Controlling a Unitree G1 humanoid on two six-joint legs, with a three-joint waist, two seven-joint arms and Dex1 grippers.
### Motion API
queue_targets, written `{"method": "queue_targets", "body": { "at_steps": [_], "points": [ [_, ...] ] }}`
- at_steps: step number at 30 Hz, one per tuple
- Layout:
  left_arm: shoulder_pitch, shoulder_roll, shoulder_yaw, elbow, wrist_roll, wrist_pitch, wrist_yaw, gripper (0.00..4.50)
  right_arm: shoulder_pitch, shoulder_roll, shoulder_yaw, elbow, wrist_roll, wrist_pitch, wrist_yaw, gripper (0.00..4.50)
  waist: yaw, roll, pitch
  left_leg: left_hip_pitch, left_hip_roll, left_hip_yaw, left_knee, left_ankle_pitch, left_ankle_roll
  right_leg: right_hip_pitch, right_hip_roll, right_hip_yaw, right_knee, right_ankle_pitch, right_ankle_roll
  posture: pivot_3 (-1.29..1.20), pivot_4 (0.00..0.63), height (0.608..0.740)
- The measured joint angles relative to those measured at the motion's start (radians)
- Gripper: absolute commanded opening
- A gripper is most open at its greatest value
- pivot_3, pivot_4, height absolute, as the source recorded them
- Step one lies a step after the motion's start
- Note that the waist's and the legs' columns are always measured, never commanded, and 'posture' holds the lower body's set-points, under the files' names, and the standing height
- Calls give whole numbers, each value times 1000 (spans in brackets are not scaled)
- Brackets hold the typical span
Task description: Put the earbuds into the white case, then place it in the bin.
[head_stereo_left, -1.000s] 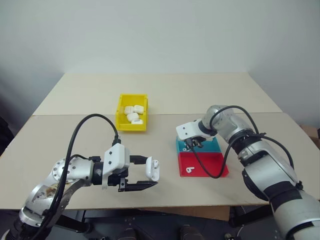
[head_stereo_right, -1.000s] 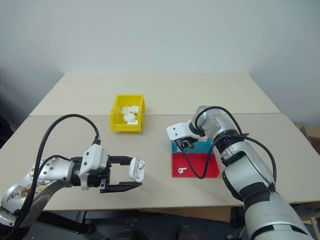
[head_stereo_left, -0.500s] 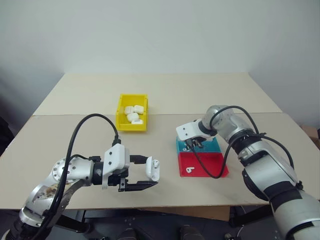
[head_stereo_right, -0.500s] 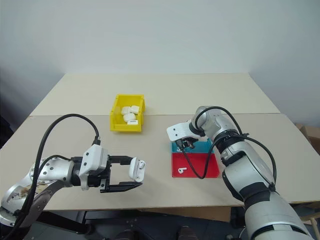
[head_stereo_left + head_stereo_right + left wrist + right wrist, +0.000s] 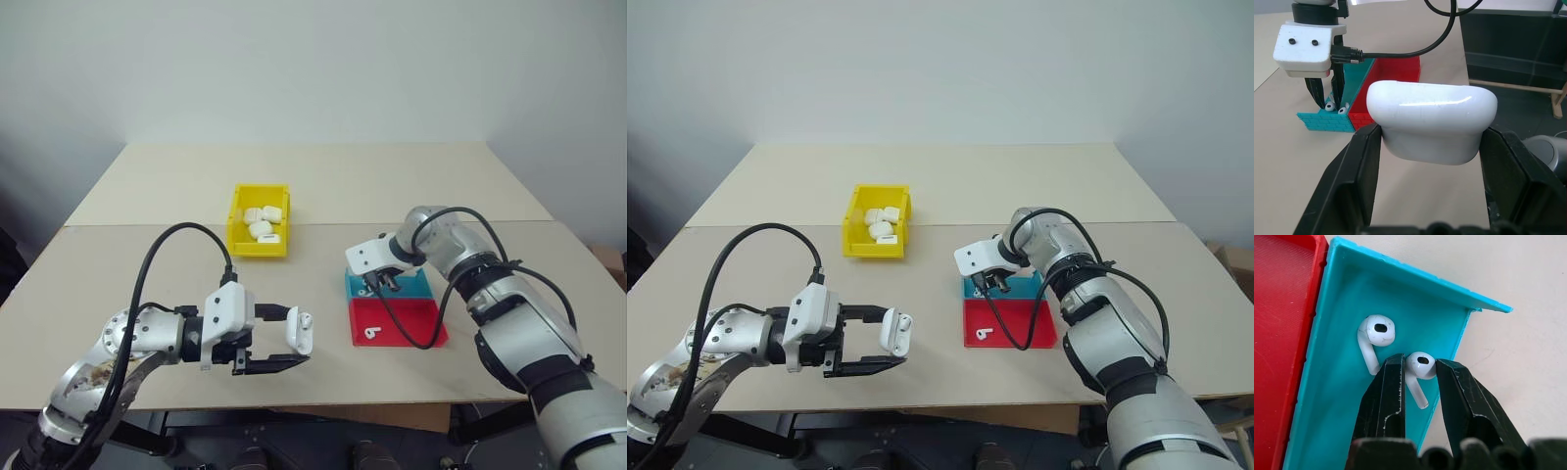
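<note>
Next, my right gripper releases the earbud in the white case, held up [image 5: 351, 238] between the yellow bin and blue tray.
My left gripper [image 5: 294, 337] is shut on the white case [image 5: 300, 331], holding it above the table's near edge; in the left wrist view the case [image 5: 1432, 122] sits between both fingers. My right gripper [image 5: 380, 285] points down into the blue tray [image 5: 413, 284]. In the right wrist view its fingers are shut on the head of one earbud [image 5: 1422, 366], and a second earbud [image 5: 1376, 331] lies just beside it in the tray. Another earbud [image 5: 369, 334] lies in the red tray [image 5: 411, 319]. The yellow bin [image 5: 259, 246] stands farther back on the left.
Several white cases [image 5: 262, 221] lie inside the yellow bin. The red tray sits directly in front of the blue one, touching it. A black cable [image 5: 411, 338] loops over the red tray. A seam [image 5: 147, 225] runs across the table under the bin.
</note>
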Motion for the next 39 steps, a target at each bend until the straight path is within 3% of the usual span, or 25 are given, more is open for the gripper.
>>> {"method": "queue_targets", "body": {
  "at_steps": [9,13,17,20,25,27,30,32,39],
  "points": [
    [-27,-17,5,15,-18,-1,-7,2753,85,-117,-177,-272,132,185,50,1172,4,0,0,-1,0,0,0,0,0,0,0,0,0,0,0,0,150,740],
    [-114,-35,5,55,-40,-3,-24,2753,179,-151,-361,-519,305,447,44,1172,9,0,0,-1,0,0,0,0,0,0,0,0,0,0,0,0,150,740],
    [-251,-77,-2,139,-53,-4,-44,2753,255,-158,-633,-860,560,801,-37,1172,23,0,0,-2,0,0,0,0,0,0,0,-1,0,0,0,0,150,740],
    [-338,-122,-15,202,-55,-2,-50,2753,312,-116,-825,-1084,743,1003,-148,1172,29,0,0,-2,0,-1,0,0,0,1,0,-1,-1,-1,1,0,150,740],
    [-474,-227,-43,284,-70,16,-41,2753,366,113,-1151,-1361,1147,1253,-451,1172,28,0,0,-2,0,-2,2,0,0,1,0,-1,0,0,1,0,150,740],
    [-501,-249,-45,302,-79,28,-37,2753,396,180,-1212,-1423,1289,1284,-569,1172,26,0,0,-1,0,-2,1,0,0,1,0,-1,0,0,1,0,150,740],
    [-536,-277,-54,328,-87,46,-35,2753,508,306,-1228,-1507,1514,1279,-758,1172,22,0,0,-2,0,-2,1,0,0,1,1,-1,0,0,1,0,150,740],
    [-547,-287,-63,332,-89,50,-34,2753,576,333,-1192,-1554,1603,1256,-829,1172,22,0,0,-2,0,-3,1,0,0,1,0,-1,0,0,1,0,150,740],
    [-569,-303,-65,337,-110,80,-25,2753,713,281,-1023,-1659,1718,1127,-902,1172,19,0,0,-1,0,-3,1,0,0,1,0,-1,0,-2,4,0,150,740]
  ]
}}
